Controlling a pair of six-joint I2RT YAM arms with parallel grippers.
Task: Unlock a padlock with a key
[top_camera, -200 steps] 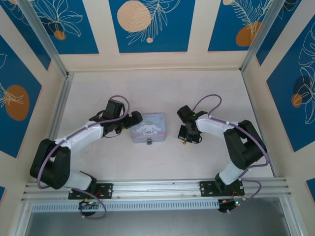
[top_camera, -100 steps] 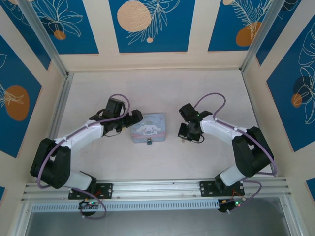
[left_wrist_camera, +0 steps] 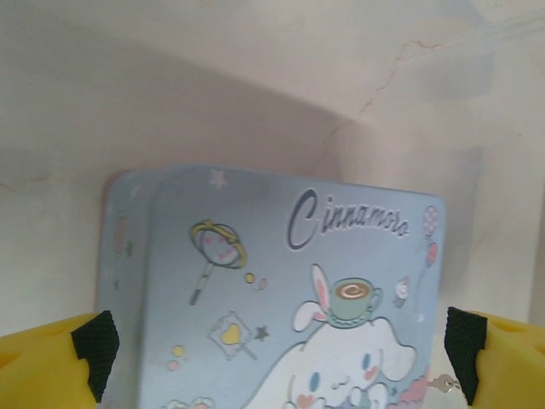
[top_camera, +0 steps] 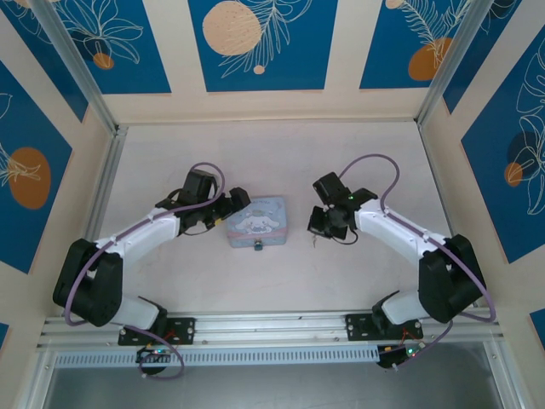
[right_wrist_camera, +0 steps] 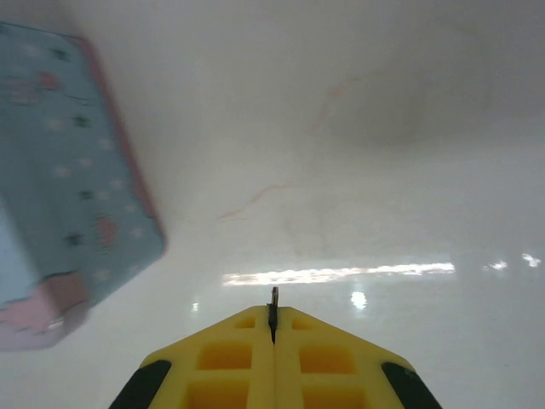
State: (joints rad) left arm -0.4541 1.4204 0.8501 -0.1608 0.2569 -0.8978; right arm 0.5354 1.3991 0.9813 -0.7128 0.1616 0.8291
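My right gripper is to hand the key over to my open left gripper (top_camera: pixel 249 192) in the air above the tin's far edge.
The light-blue cartoon-dog tin (top_camera: pixel 258 221) lies mid-table, and the tiny dark padlock (top_camera: pixel 258 247) hangs at its near edge. My left gripper (top_camera: pixel 232 210) is at the tin's left end, open. In the left wrist view its yellow fingertips (left_wrist_camera: pixel 43 362) stand wide on either side of the tin's lid (left_wrist_camera: pixel 272 256), holding nothing. My right gripper (top_camera: pixel 317 235) hovers right of the tin and apart from it. It is shut on the key (right_wrist_camera: pixel 273 298), a thin dark sliver poking out between the yellow pads (right_wrist_camera: pixel 230 358).
The tin's side (right_wrist_camera: pixel 60 170) sits at the left of the right wrist view. Aluminium rails (top_camera: pixel 98 196) border the pale table (top_camera: pixel 341 281) left and right. Patterned walls enclose the back and sides.
The right arm's elbow swung out to the right and its gripper shifted slightly away from me, still shut on the key. The left gripper edged a little closer onto the tin.
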